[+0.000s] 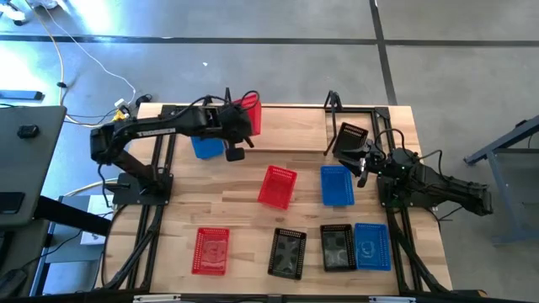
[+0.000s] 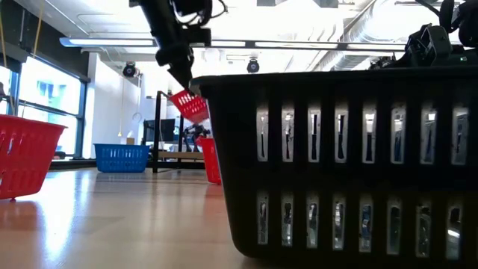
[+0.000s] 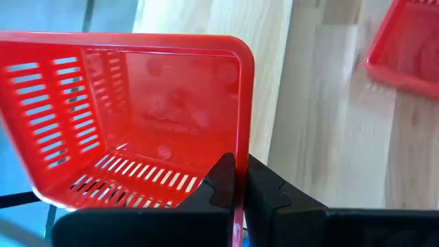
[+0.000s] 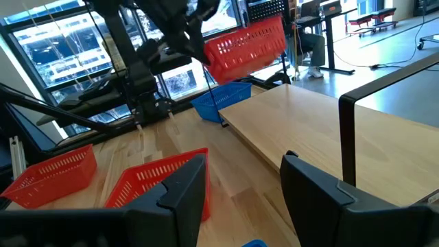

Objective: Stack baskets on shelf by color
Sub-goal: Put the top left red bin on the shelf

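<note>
My left gripper is holding the red basket. It will set it down on the light shelf board point(image 1: 245, 128), close beside the blue basket.
My left gripper point(image 3: 240, 189) is shut on a red basket point(image 1: 249, 114) and holds it in the air over the left part of the shelf point(image 1: 295, 126), a light board with black wire ends. The low view shows this basket point(image 2: 190, 105) tilted, high above the table. A blue basket point(image 1: 206, 148) stands at the shelf's left end, below it. A black basket point(image 1: 350, 135) lies tilted at the shelf's right end. My right gripper point(image 4: 243, 195) is open and empty, near the shelf's right end, beside another blue basket point(image 1: 337, 185). My left gripper pinches one side wall of the red basket at its rim point(image 3: 239, 161), near a corner, one finger point(image 3: 218, 184) inside the basket and the other outside. The basket is lifted clear and tilted, its opening turned toward the wrist camera.
On the table lie a red basket point(image 1: 277, 186) in the middle and, along the near edge, a red one point(image 1: 210, 251), two black ones point(image 1: 288, 252) point(image 1: 337, 248) and a blue one point(image 1: 371, 246). The shelf's middle is bare.
</note>
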Available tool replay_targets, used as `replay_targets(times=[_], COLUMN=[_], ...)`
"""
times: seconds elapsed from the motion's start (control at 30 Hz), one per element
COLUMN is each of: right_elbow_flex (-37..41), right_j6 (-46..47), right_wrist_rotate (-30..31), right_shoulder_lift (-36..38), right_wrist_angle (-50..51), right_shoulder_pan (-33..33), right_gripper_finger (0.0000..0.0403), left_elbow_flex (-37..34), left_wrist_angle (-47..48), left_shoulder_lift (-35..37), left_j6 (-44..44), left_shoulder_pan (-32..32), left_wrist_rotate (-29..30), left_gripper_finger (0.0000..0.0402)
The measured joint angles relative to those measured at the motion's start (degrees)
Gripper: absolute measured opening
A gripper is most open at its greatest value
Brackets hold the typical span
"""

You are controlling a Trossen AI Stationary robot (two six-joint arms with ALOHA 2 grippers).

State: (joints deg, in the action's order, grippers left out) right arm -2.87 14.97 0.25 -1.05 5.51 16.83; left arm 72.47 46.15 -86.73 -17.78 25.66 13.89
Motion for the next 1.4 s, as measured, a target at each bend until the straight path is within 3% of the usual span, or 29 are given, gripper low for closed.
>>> replay_targets(times=[0.6,1.17,1.4], right_elbow_flex=[0.0,0.0,0.0], right_j6=[0.0,0.0,0.0], right_wrist_rotate=[0.0,0.0,0.0], right_shoulder_lift=[0.0,0.0,0.0], right_wrist_angle=[0.0,0.0,0.0], right_shoulder_pan=[0.0,0.0,0.0], right_gripper_finger=[0.0171,0.0171,0.0171], left_elbow_flex=[0.0,0.0,0.0], left_wrist_angle=[2.3,2.5,2.3], left_shoulder_lift=[-10.0,-10.3,-10.3], left_j6=[-1.5,-2.4,-2.4], left_shoulder_pan=[0.2,0.4,0.3], left_wrist_rotate=[1.8,1.8,1.7], left_gripper_finger=[0.0005,0.0006,0.0032])
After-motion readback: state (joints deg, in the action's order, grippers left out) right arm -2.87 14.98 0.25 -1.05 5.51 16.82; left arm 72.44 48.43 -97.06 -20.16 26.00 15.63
